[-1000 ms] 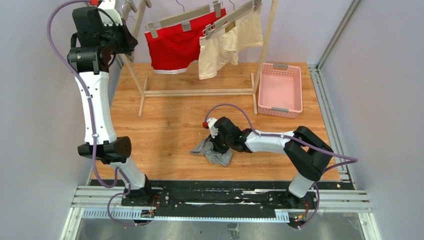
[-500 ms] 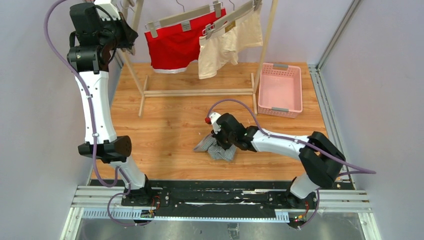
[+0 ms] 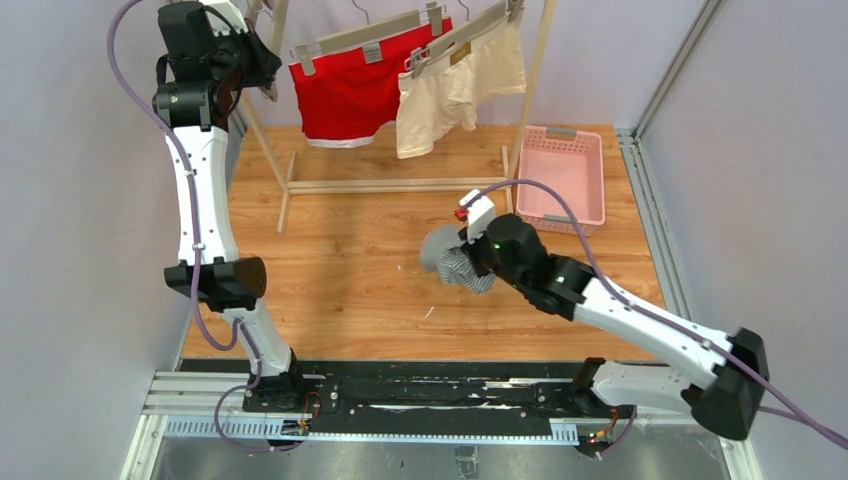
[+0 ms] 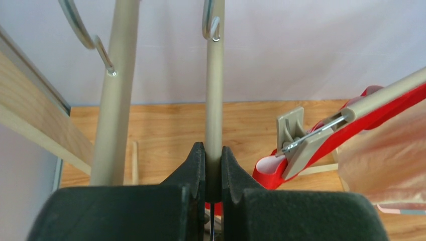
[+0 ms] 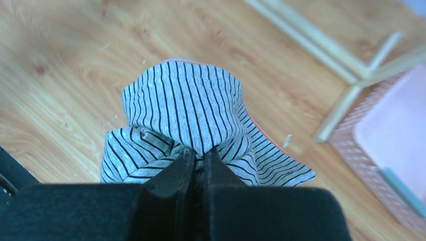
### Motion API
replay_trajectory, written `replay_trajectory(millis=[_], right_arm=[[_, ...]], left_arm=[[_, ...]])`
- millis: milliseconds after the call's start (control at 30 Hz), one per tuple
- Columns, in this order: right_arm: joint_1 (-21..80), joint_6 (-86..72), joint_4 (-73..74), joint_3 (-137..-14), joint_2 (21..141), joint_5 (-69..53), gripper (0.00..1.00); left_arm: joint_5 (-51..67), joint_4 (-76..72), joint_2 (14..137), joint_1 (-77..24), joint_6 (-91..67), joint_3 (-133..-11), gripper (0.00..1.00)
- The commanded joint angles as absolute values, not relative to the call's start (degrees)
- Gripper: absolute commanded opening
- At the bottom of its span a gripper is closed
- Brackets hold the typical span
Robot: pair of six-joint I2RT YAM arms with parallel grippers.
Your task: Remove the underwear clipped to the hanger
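Observation:
My right gripper is to release the grey striped briefs next. They will go inside the near half of the pink basket (image 3: pixel 550 199) (image 5: pixel 401 145), by its near handle.
My right gripper (image 3: pixel 468 258) is shut on the grey striped briefs (image 3: pixel 448 262) and holds them bunched above the wooden table; in the right wrist view the cloth (image 5: pixel 186 105) hangs from the closed gripper (image 5: pixel 200 153). The red briefs (image 3: pixel 350 95) and cream briefs (image 3: pixel 455 95) hang clipped to hangers on the rack. My left gripper (image 3: pixel 262 72) is high at the rack's left end, shut on a bare beige hanger bar (image 4: pixel 214 100). The red briefs (image 4: pixel 371 113) and their clip (image 4: pixel 291 133) show to its right.
A pink basket (image 3: pixel 560 180) stands at the table's back right, just right of the rack's foot (image 3: pixel 395 185); it also shows in the right wrist view (image 5: pixel 392 135). Grey walls close in the left and right sides. A rack post (image 4: pixel 118 90) stands left of my left gripper.
My right arm has lifted the grey striped briefs off the table and carried them right and farther back, nearer the pink basket. My left arm has shifted slightly right at the rack.

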State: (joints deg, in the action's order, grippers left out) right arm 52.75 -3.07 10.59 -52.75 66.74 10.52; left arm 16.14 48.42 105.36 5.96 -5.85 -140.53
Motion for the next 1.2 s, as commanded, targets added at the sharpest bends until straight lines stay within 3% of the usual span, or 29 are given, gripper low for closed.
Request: replay_trajectory(millis=[0, 67, 267, 367, 467, 733, 933, 1167], right_arm=[[53.26, -0.03, 10.45, -54.54, 57.68, 21.63, 0.01], [53.2, 1.45, 9.47, -54.47, 54.79, 27.29, 0.01], [49.55, 6.77, 7.38, -55.42, 53.43, 40.23, 0.0], [46.2, 7.78, 6.75, -55.96, 53.69, 40.4, 0.01], [40.21, 7.13, 6.55, -56.99, 54.48, 37.36, 0.01], [21.92, 2.39, 6.92, -60.39, 61.46, 24.34, 0.01], [11.64, -1.16, 4.86, -64.02, 70.22, 13.86, 0.0], [6.64, -1.14, 3.13, -71.66, 84.11, 10.46, 0.01]], left_arm=[[16.07, 45.45, 106.58, 6.32, -7.8, -142.73, 0.0], [16.95, 44.96, 106.38, 6.33, -8.6, -142.73, 0.03], [16.13, 44.98, 101.05, 6.25, -7.99, -138.7, 0.26], [14.3, 44.91, 96.21, 6.32, -6.34, -135.03, 0.38], [13.13, 44.52, 92.34, 6.26, -5.69, -130.66, 0.43], [9.73, 44.05, 84.32, 6.3, -4.05, -124.6, 0.48], [10.72, 43.77, 78.52, 6.29, -4.19, -122.45, 0.46], [15.54, 43.05, 76.72, 2.09, -2.62, -121.83, 0.42]])
